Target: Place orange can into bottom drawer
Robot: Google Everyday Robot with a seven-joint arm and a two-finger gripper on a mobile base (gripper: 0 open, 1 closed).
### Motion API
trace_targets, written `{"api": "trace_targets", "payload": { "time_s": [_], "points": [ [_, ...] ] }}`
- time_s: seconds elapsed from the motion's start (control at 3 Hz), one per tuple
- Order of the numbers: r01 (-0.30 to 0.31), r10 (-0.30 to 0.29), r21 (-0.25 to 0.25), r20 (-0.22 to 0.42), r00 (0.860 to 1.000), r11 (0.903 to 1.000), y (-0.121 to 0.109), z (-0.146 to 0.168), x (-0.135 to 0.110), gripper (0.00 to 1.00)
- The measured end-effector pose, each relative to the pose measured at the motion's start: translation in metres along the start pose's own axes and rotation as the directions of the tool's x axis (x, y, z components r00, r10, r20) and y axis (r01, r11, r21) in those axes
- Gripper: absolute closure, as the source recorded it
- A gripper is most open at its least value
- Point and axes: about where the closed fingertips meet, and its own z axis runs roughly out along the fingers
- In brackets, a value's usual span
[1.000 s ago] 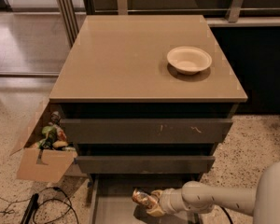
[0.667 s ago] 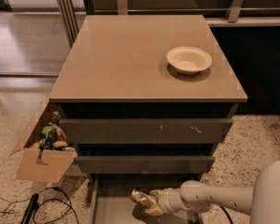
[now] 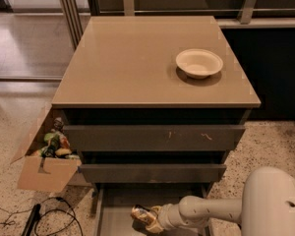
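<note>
Next, my gripper releases the orange can, now held over the drawer floor, on the middle of the open bottom drawer's grey bottom (image 3: 146,219).
The orange can (image 3: 140,214) is mottled orange-gold and brown and lies on its side at the end of my gripper (image 3: 151,217), low in the picture. The gripper is shut on the can and holds it over the floor of the open bottom drawer (image 3: 119,200), a shallow grey tray pulled out below the two closed dark grey drawer fronts. My white arm (image 3: 206,209) reaches in from the lower right. Whether the can touches the drawer floor cannot be told.
A cream bowl (image 3: 199,62) sits on the tan cabinet top (image 3: 137,63). A cardboard box (image 3: 44,166) with assorted items stands left of the cabinet. Black cables (image 3: 34,218) lie on the speckled floor at lower left.
The gripper with the can has shifted slightly to the left and down over the drawer. Nothing else has moved.
</note>
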Motion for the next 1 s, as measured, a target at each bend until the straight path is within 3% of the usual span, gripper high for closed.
{"api": "trace_targets", "payload": {
  "time_s": [1.0],
  "points": [
    [-0.032, 0.033, 0.024, -0.017, 0.999, 0.9992, -0.005, 0.033, 0.035, 1.0]
  ]
}}
